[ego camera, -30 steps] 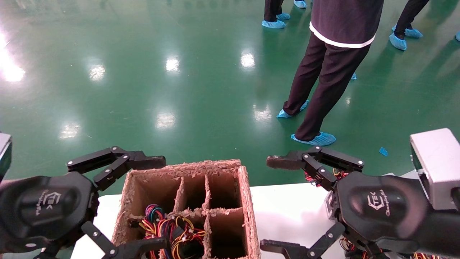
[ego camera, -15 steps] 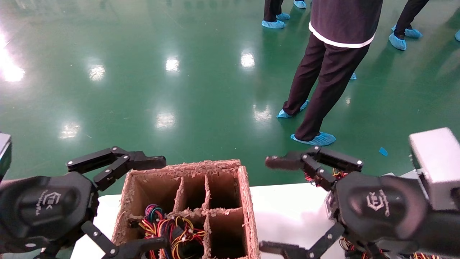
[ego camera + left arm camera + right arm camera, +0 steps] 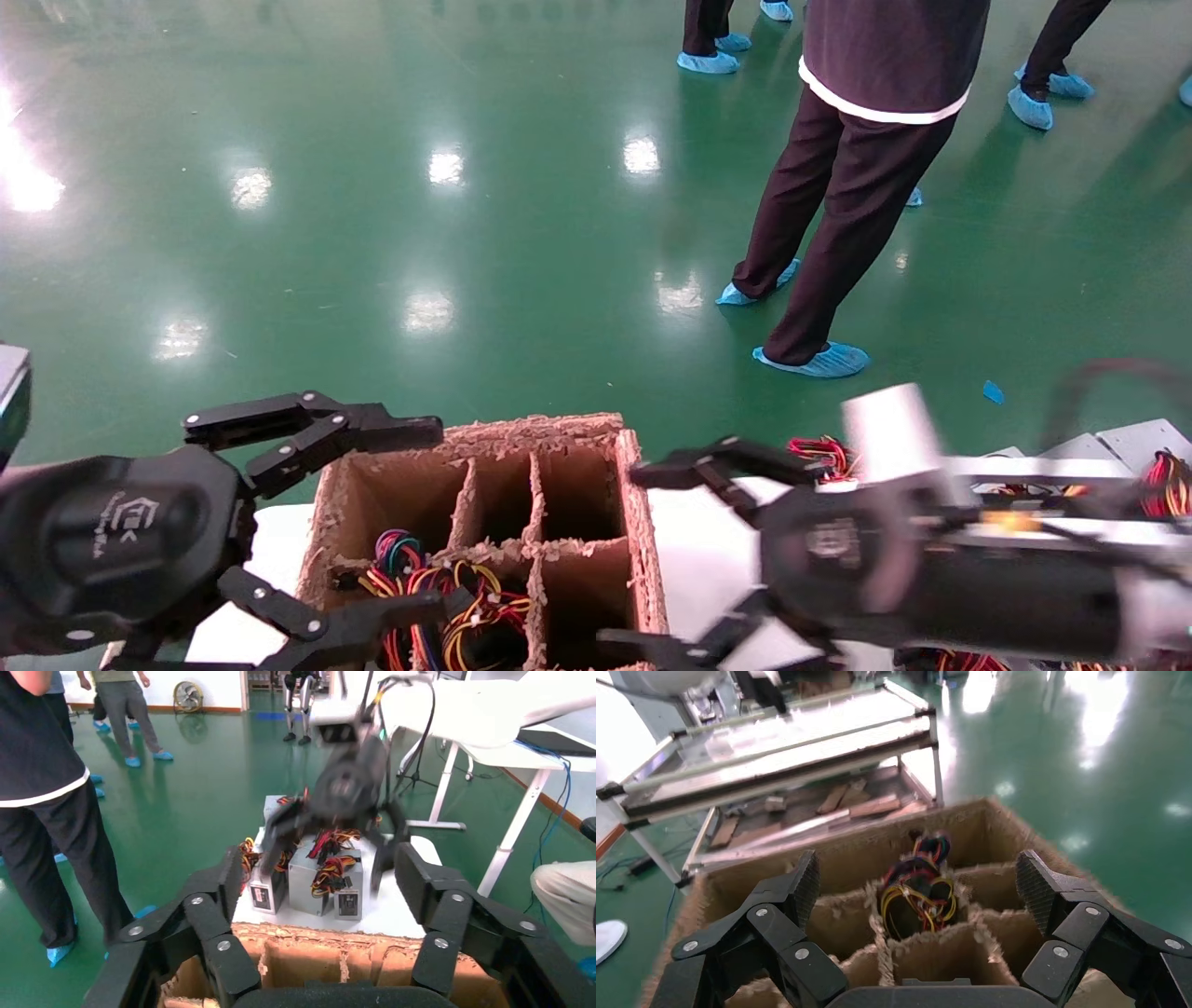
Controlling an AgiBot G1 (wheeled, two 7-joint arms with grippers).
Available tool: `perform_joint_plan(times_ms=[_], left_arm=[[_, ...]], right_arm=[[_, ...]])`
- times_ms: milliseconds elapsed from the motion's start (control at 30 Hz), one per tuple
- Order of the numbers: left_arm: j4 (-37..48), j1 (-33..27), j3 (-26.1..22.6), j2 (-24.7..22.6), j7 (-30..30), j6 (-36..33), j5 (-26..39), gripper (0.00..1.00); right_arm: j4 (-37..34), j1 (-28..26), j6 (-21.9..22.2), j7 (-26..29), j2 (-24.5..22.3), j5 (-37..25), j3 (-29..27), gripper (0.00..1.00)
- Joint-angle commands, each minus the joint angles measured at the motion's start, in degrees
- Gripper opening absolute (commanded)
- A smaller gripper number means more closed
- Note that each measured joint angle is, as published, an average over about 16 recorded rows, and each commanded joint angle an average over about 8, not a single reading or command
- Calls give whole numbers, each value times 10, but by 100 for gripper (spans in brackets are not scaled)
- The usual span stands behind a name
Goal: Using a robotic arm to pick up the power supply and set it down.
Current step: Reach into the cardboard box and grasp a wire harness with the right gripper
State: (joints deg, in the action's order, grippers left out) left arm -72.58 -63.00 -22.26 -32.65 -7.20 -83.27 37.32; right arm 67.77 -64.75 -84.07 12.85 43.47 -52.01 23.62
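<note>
The yellow wires [image 3: 483, 613] [image 3: 923, 899] of the power supply in the box's near middle cell, beside the empty cell, should be gripped next by my right gripper.
Two power supplies sit in the near-left and near middle cells of the brown cardboard divider box [image 3: 643, 522]; only their looped red, yellow and purple wires [image 3: 438, 596] show. In the right wrist view those wires [image 3: 919, 881] lie straight ahead between the fingers. My right gripper [image 3: 629, 559] is open and blurred at the box's right wall. My left gripper [image 3: 433, 522] is open over the box's left side. More silver power supplies [image 3: 323, 881] stand on the white table [image 3: 415, 913], where the right gripper [image 3: 330, 853] hovers.
People in dark trousers and blue shoe covers [image 3: 810, 359] stand on the green floor beyond the table. Wire bundles [image 3: 1164, 480] and grey boxes lie at the table's right end. A metal rack [image 3: 807, 741] stands past the box on the left side.
My right arm has swung left and down toward the box's right wall, blurred with motion. My left gripper has begun to close.
</note>
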Motion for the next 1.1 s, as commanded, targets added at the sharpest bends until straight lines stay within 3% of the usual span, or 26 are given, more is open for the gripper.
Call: perform_joint_plan(times_ms=[33,267,300,333,533,600,800,1100], left_arm=[[0,0,0,0,0,0,0,0],[0,0,0,0,0,0,0,0],[0,0,0,0,0,0,0,0],[0,0,0,0,0,0,0,0],[0,0,0,0,0,0,0,0],[0,0,0,0,0,0,0,0],[0,0,0,0,0,0,0,0],[0,0,0,0,0,0,0,0]], right_arm=[[-12,-9,7,1,20,-20,14,100],[-26,-33,17,2,78,-75,53,100],[-24,-36,19,1,85,-85,59,96],[-23,-38,21,1,92,-94,65,89],[-15,-47,41,-2,132,-148,97,14],[-16,-48,50,-2,143,-164,104,0],[-25,-51,69,-5,164,-193,118,0],[-60,-56,68,-18,176,-187,116,0]])
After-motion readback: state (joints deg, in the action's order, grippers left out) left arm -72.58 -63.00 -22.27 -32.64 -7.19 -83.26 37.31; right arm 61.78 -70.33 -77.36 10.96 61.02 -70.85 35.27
